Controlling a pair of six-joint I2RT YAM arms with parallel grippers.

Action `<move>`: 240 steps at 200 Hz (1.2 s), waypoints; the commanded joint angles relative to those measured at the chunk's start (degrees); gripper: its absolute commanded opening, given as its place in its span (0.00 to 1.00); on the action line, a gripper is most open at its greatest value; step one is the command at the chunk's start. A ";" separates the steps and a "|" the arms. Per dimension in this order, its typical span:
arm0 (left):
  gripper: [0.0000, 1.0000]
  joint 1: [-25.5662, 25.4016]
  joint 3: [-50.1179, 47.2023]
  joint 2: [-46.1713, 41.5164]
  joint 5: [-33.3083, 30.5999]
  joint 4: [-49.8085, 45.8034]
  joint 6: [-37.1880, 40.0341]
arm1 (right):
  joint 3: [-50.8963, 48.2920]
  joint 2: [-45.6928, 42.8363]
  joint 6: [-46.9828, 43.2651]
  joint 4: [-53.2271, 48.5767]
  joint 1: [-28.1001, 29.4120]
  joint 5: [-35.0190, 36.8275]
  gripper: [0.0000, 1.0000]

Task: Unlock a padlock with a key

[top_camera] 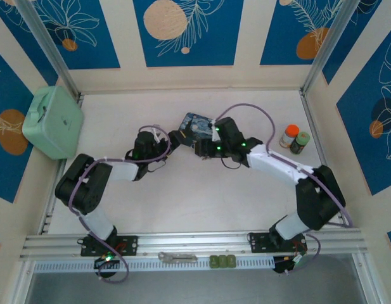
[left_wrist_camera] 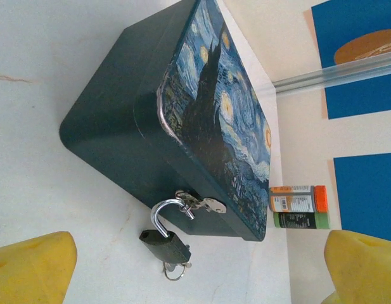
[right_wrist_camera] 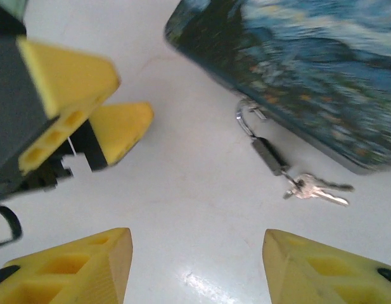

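The padlock's open shackle still hooks through the tin's hasp; next my right gripper grabs the padlock by its body (left_wrist_camera: 165,247) and pulls the shackle clear.
The small dark padlock (left_wrist_camera: 166,245) hangs from the hasp (left_wrist_camera: 205,202) of the blue starry-night tin (left_wrist_camera: 119,126). Its silvery shackle (left_wrist_camera: 158,215) is sprung out of the body on one side and still hooks through the hasp. The key (left_wrist_camera: 175,271) with its ring sticks out of the padlock's underside. From the right wrist, the padlock (right_wrist_camera: 269,156) hangs from the hasp with the key in it. My left gripper (left_wrist_camera: 198,266) is open just short of the padlock. My right gripper (right_wrist_camera: 195,253) is open over bare table, holding nothing.
Two small bottles (top_camera: 290,135) (top_camera: 301,142) stand at the right of the white table. A mint-green case (top_camera: 52,120) sits at the far left. A flat metal piece (top_camera: 177,256) lies on the front rail. The left gripper's yellow fingers (right_wrist_camera: 87,82) are close to my right gripper.
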 commanded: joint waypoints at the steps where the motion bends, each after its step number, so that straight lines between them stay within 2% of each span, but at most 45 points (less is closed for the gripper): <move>1: 1.00 1.20 -0.23 -0.37 0.04 2.13 0.46 | 5.32 5.99 -11.40 -8.79 1.47 1.85 0.57; 47: 1.00 2.82 -6.27 -1.60 2.20 7.17 -1.28 | 14.86 15.94 -18.60 -14.58 2.57 8.51 0.57; 94: 1.00 3.19 -8.58 0.37 3.87 12.63 -4.08 | 19.97 23.17 -23.31 -16.54 2.91 11.35 0.55; 144: 1.00 3.20 -7.47 2.15 5.53 15.52 -5.95 | 20.25 26.78 -27.39 -13.47 5.35 16.98 0.54; 165: 1.00 3.15 -7.43 1.36 5.25 14.55 -5.57 | 20.37 28.13 -28.36 -13.11 6.04 18.53 0.49; 196: 1.00 3.20 -7.51 -0.38 4.70 11.63 -4.10 | 17.96 27.20 -28.44 -10.46 6.97 20.26 0.49; 240: 1.00 3.23 -6.83 -1.08 4.63 10.03 -3.34 | 18.77 28.26 -25.34 -9.69 5.69 20.44 0.36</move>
